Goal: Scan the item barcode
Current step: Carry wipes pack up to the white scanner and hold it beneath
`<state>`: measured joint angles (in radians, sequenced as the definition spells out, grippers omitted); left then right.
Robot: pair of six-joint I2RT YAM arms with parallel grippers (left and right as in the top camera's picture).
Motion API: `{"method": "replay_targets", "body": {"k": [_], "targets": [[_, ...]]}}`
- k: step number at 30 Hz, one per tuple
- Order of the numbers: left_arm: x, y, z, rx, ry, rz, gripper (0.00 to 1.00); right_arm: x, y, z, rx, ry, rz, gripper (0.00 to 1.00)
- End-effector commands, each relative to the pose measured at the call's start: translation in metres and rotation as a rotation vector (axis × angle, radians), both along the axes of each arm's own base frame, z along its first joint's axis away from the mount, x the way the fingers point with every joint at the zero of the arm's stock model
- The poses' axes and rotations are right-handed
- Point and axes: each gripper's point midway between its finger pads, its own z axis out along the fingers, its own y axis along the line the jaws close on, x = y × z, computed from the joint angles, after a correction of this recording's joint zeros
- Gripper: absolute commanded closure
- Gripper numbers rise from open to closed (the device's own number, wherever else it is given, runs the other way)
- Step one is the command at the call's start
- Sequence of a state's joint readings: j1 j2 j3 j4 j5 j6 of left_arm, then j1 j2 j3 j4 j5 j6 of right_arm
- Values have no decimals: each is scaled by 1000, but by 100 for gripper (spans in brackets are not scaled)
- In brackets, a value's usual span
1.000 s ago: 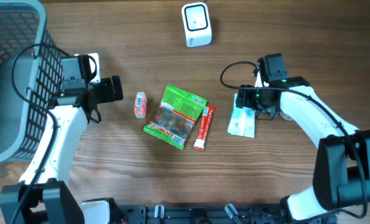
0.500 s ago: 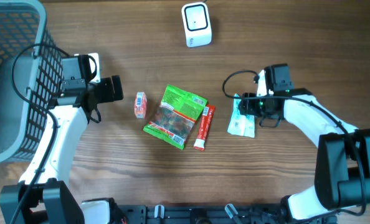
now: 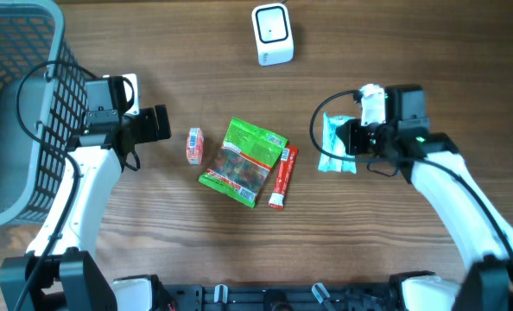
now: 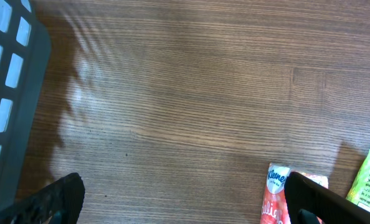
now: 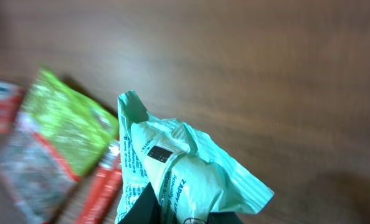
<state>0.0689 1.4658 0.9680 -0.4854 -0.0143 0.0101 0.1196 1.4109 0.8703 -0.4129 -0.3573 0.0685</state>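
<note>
Once it has held it up to the white scanner, my right gripper will place the mint-green wipes packet on bare wood across the red stick pack (image 3: 361, 144) from the green snack bag.
A mint-green wipes packet (image 3: 332, 145) (image 5: 191, 165) is held crumpled above the table, and my right gripper (image 3: 353, 138) (image 5: 185, 218) is shut on its lower end. A small black printed patch (image 5: 161, 151) shows on the packet's upper face in the right wrist view. The white scanner (image 3: 272, 34) stands at the far middle of the table. At the left, my left gripper (image 3: 158, 123) (image 4: 185, 202) is open over bare wood. Its right finger (image 4: 325, 200) is next to a small pink Kleenex pack (image 3: 193, 145) (image 4: 274, 200).
A green snack bag (image 3: 243, 161) (image 5: 66, 118) and a red stick pack (image 3: 282, 177) (image 5: 101, 186) lie mid-table, left of the held packet. A dark mesh basket (image 3: 15, 112) (image 4: 10, 93) stands at the far left.
The right gripper shut on the wipes packet and raised it off the table while shifting a little to the right. The left arm has stayed still.
</note>
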Motion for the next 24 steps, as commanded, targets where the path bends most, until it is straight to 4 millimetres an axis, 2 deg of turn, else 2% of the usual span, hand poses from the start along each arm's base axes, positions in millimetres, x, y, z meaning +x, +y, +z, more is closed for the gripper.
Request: {"method": "replay_targets", "body": {"k": [1, 2, 7, 9, 14, 17, 18, 20, 24], "targets": [[4, 3, 11, 10, -31, 5, 0, 2, 20, 61, 73, -189, 125, 96], [4, 3, 11, 10, -31, 5, 0, 2, 20, 70, 72, -218, 126, 96], [4, 3, 11, 10, -31, 5, 0, 18, 12, 149, 65, -326, 49, 96], [4, 3, 11, 10, -31, 5, 0, 25, 1, 189, 20, -359, -4, 96], [4, 3, 11, 10, -31, 5, 0, 44, -33, 258, -110, -467, -193, 96], [4, 3, 11, 10, -31, 5, 0, 65, -37, 292, -199, -596, -301, 96], [4, 3, 11, 10, -31, 5, 0, 72, -34, 298, -225, -636, -325, 96], [4, 3, 11, 10, -31, 5, 0, 89, -15, 301, -294, -702, -327, 96], [4, 3, 11, 10, -31, 5, 0, 134, 34, 268, -424, -756, -311, 96]]}}
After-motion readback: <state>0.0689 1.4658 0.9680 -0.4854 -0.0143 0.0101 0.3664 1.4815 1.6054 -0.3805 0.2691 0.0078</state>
